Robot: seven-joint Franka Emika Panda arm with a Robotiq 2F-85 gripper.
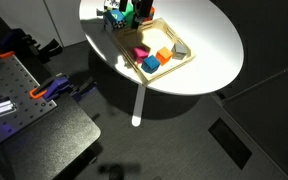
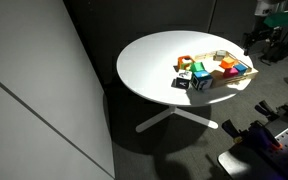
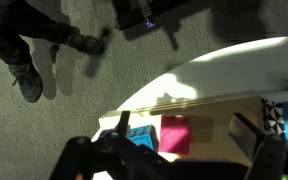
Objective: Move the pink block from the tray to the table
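Note:
I should close my gripper on the opposite sides of the pink block [image 1: 141, 53] [image 3: 175, 134], and one of my fingers will be on the side that is toward the blue block.
The pink block [image 3: 177, 133] lies in the light wooden tray [image 3: 182, 103], next to a blue block [image 3: 139, 136]. The tray sits near the edge of the round white table [image 3: 234, 65]. In the wrist view my gripper [image 3: 182, 122] is open, with one dark finger on each side of the pink block, which shows between them. I cannot tell how far above the block the fingers are. In an exterior view the pink block [image 1: 141, 52] sits at the tray's [image 1: 184, 58] left part. The tray [image 2: 242, 76] and table [image 2: 154, 60] also show from the side.
An orange block [image 1: 164, 54], a blue block [image 1: 151, 64] and a grey block [image 1: 180, 47] share the tray. A cluster of colourful objects with an orange-sided box [image 1: 124, 15] stands just behind it. A person's legs [image 3: 24, 60] in dark trousers and shoes are on the carpet beyond the table edge.

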